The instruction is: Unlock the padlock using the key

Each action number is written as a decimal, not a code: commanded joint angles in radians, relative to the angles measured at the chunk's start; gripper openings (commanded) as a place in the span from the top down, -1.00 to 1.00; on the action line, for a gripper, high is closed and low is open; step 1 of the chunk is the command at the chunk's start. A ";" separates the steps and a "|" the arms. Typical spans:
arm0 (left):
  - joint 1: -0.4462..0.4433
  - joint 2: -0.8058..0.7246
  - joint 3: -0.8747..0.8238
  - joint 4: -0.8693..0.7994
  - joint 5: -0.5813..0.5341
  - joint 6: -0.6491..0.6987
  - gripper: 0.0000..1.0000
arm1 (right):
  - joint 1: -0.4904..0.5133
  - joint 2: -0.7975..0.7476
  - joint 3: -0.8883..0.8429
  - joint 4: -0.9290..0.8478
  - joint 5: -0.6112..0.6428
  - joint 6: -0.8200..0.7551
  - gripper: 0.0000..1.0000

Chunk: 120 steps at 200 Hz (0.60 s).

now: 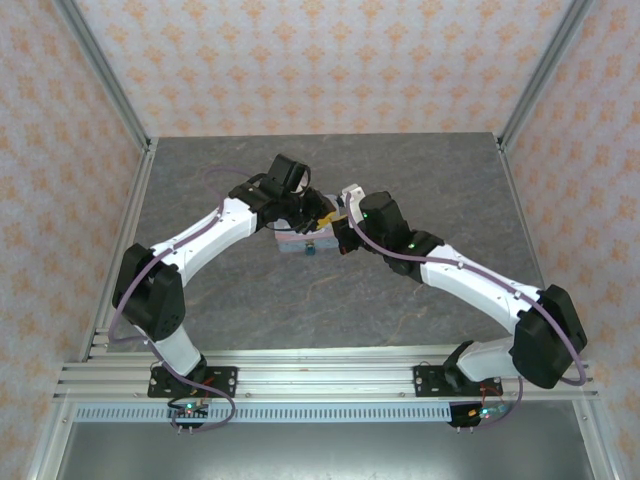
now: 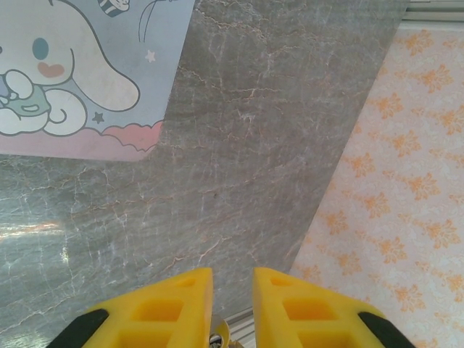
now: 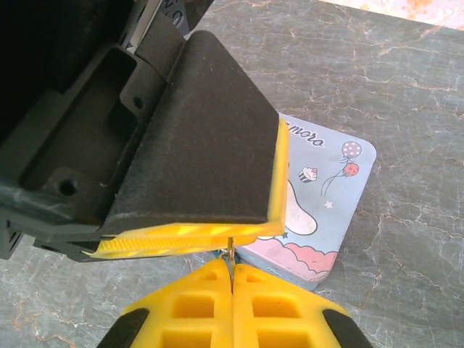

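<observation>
My right gripper is pointing down with the key in its fingers, so next my left gripper takes the key's other end [image 3: 230, 243] before my right gripper regrips it from the side.
My right gripper [image 3: 231, 267] is shut on a thin brass-coloured key [image 3: 230, 251], whose blade stands up from the fingertips. A speck of teal just left of the blade is the padlock [image 3: 222, 251]; the rest lies hidden under the left gripper's finger [image 3: 196, 138]. From above, the small blue padlock [image 1: 310, 250] sits at the tin's near edge, just in front of my left gripper [image 1: 320, 215]. In the left wrist view my left gripper [image 2: 232, 279] shows a narrow gap, with a bit of brass metal [image 2: 217, 335] deep between the fingers.
A pale blue cartoon tin [image 1: 298, 243] lies flat on the grey marble table [image 1: 400, 170], right under both grippers. Its lid also appears as the tin [image 2: 72, 72] and the tin [image 3: 326, 210]. Patterned walls and metal posts enclose the table.
</observation>
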 commanded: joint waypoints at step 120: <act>-0.014 0.015 0.034 -0.024 -0.022 0.050 1.00 | 0.006 -0.009 0.024 -0.001 0.049 -0.003 0.59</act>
